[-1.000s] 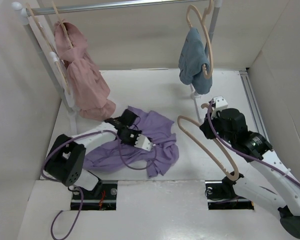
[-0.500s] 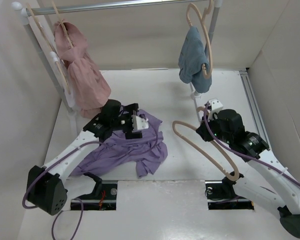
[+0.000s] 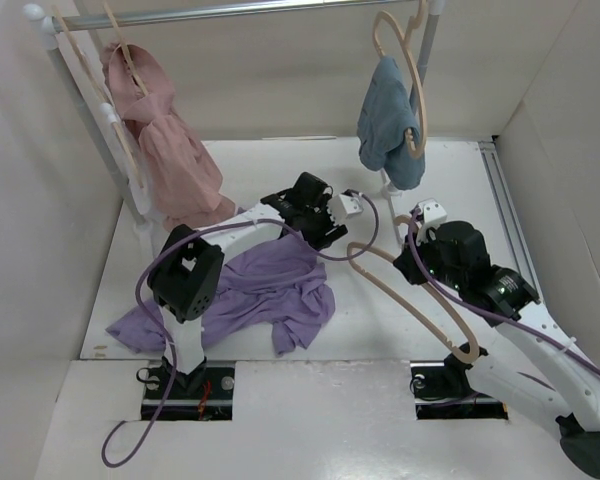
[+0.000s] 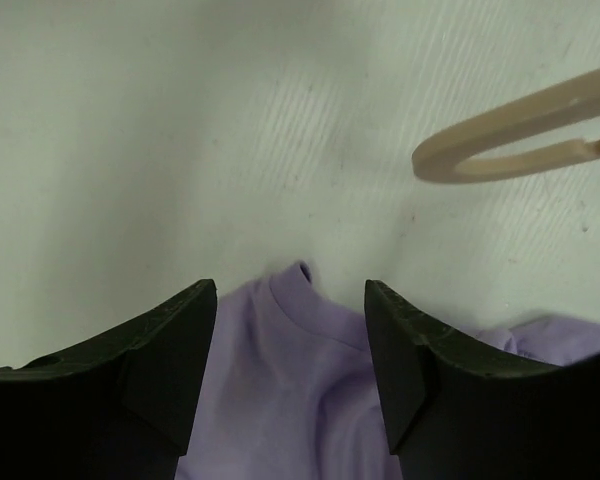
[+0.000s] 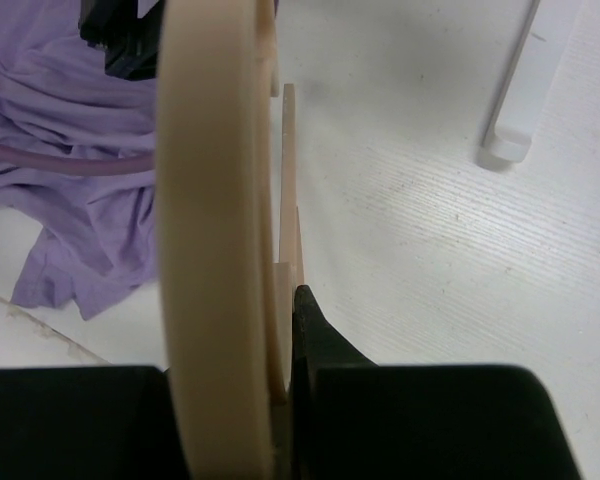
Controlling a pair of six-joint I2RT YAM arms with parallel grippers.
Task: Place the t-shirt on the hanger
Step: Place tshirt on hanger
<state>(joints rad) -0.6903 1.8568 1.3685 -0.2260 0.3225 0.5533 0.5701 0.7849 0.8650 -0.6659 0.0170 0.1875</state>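
The rounded end of the hanger is outside the slack collar, so I will pinch the collar's peaked edge [image 4: 296, 283] with my left gripper and hold it up before the hanger goes in.
The lavender t-shirt [image 3: 265, 290] lies crumpled on the white table, spread toward the left. My left gripper [image 3: 327, 232] hovers over its far right edge, near the hanger's tip. In the left wrist view the left gripper [image 4: 290, 290] is open. The t-shirt's collar [image 4: 300, 370] lies on the table between the fingers, and neither finger touches it. The tan hanger [image 3: 432, 300] is held slanted above the table by my right gripper [image 3: 412, 265], which is shut on it. Its rounded end [image 4: 510, 140] shows beyond the collar. In the right wrist view the hanger [image 5: 215, 200] fills the left, hiding one finger.
A clothes rail [image 3: 240, 10] runs along the back. A pink garment [image 3: 170, 160] hangs on it at the left and a blue one [image 3: 385, 120] at the right, each on its own hanger. The rail's white foot [image 5: 505, 150] stands behind the right arm. White walls enclose the table.
The left gripper let go of the t-shirt, opened and swung right and farther back to the collar. The shirt spread out to the left. The right arm shifted the hanger slightly left.
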